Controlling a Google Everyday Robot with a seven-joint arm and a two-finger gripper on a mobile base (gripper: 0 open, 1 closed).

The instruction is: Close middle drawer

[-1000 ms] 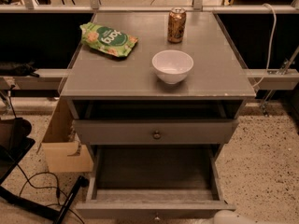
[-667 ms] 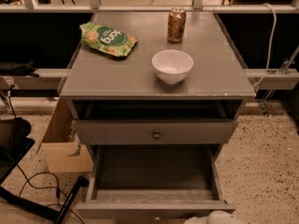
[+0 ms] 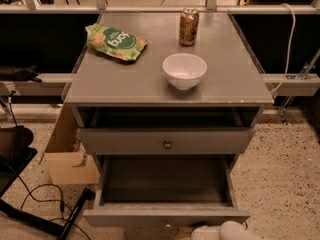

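Next, my gripper releases the middle drawer, which is now pulled far out, once its front panel has been pushed in below the top drawer's brass knob (image 3: 167,181).
The grey cabinet (image 3: 130,81) faces me. Its middle drawer (image 3: 150,217) is pulled far out toward me, and its empty inside shows. The knob on its low front panel shows at the bottom edge of the view. Above it, the taller-fronted top drawer (image 3: 210,141) with a brass knob (image 3: 167,144) stands slightly out. A white rounded part of my gripper (image 3: 220,231) shows at the bottom edge, just in front of and below the right half of the middle drawer's front panel.
On the cabinet top stand a white bowl (image 3: 184,70), a brown can (image 3: 189,26) and a green snack bag (image 3: 115,41). A cardboard box (image 3: 67,156) stands left of the cabinet. Black cables (image 3: 40,199) and a black bar (image 3: 75,216) lie on the speckled floor at the left.
The white gripper part has moved left along the bottom edge and further into view, toward the middle drawer's front. The middle drawer has moved slightly in; the top drawer and the items on top have not moved.
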